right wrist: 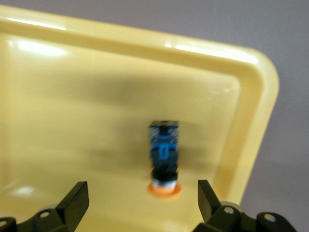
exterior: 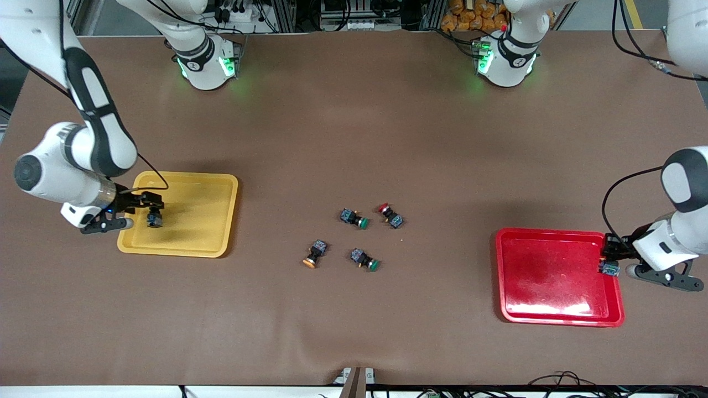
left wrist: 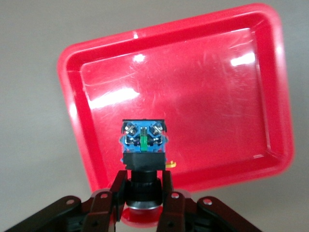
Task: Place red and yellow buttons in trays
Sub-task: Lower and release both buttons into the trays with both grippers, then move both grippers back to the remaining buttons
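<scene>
My left gripper will put the red-capped button down near the middle of the red tray's bottom [exterior: 568, 275] [left wrist: 163, 122].
My right gripper [exterior: 150, 205] hangs open over the yellow tray [exterior: 210, 232] at the right arm's end of the table. An orange-yellow-capped button [exterior: 154, 219] is beneath it in the tray. In the right wrist view this button [right wrist: 164, 159] is blurred and touches neither finger of the right gripper [right wrist: 142, 197]. My left gripper [exterior: 608, 258] is over the red tray's [exterior: 553, 276] edge, shut on a red-capped button [exterior: 609, 269]. In the left wrist view the left gripper [left wrist: 142, 189] clamps this button [left wrist: 144, 140] at its collar, above the red tray [left wrist: 193, 72].
Mid-table lie several loose buttons: a red-capped one [exterior: 390, 215], an orange-yellow-capped one [exterior: 314, 254] nearer the front camera, and two green-capped ones [exterior: 354, 218] [exterior: 364, 260]. The arm bases stand at the table's back edge.
</scene>
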